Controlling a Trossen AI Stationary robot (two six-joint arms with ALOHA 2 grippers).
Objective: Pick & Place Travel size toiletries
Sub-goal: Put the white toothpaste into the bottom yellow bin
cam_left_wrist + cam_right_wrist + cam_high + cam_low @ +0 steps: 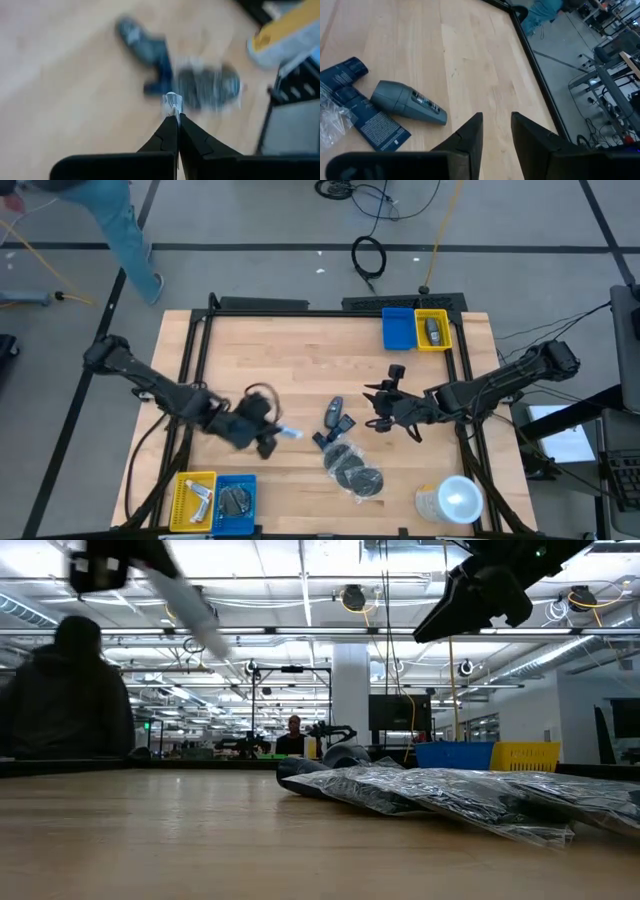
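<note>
Next, my left gripper releases the small white tube inside the near yellow bin (187, 507), next to the white item that lies there.
My left gripper (272, 432) hovers left of the table's middle, shut on a small white tube (290, 433), which also shows in the low view (190, 608). To its right on the table lie a grey bottle (335, 412), dark blue tubes (328, 437) and dark round discs in clear wrap (355, 470). My right gripper (380, 406) is open above the table right of the bottle. In the right wrist view its fingers (470, 135) stand apart, with the bottle (407, 102) lying on its side ahead. My left gripper pinches the small white tube by one end (172, 107) between its two shut fingers (167, 135). The rest of the tube sticks out past the fingertips toward the table's right. It is lifted clear of the table and slants downward in the low view.
A blue bin (398, 328) and a yellow bin (433, 330) with an item inside sit at the far edge. A yellow bin (195, 498) and a blue bin (236, 502) sit at the near left. A large white-lidded cup (455, 500) stands near right. A person (120, 225) walks beyond the table.
</note>
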